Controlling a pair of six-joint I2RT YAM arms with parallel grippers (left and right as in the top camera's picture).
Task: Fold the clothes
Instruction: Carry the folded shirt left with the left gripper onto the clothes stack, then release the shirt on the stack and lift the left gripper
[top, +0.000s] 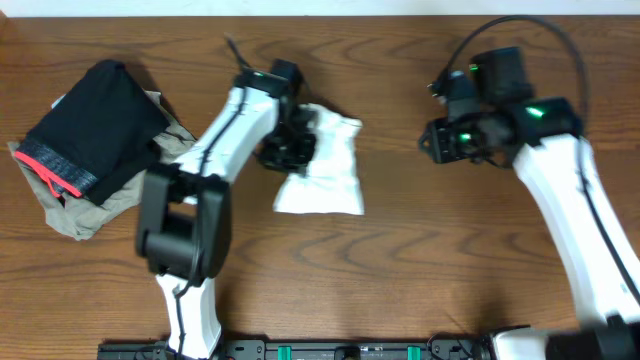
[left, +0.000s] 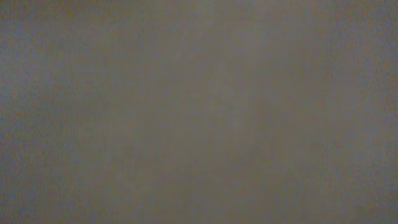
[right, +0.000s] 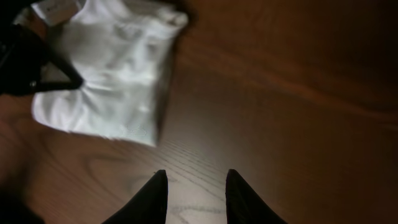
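Next, I release the white T-shirt from my left gripper on top of the folded black garment (top: 84, 127) with the red-pink piece of cloth.
A white shirt (top: 328, 165), folded into a small bundle, lies on the wooden table, just left of centre. My left gripper (top: 290, 147) is down on the shirt's left edge, shut on the cloth. The left wrist view is a plain grey blur and shows no fingers. In the right wrist view the shirt (right: 118, 74) lies at the upper left, with the dark left gripper (right: 34, 62) on its edge. My right gripper (right: 196, 177) hangs over bare wood to the right of the shirt, open with nothing between its fingers; overhead it (top: 432, 140) is well apart from the shirt.
A folded black garment (top: 95, 125) with a red-pink band lies on a tan garment (top: 75, 222) at the far left. The arm bases stand along the table's front edge (top: 330, 350).
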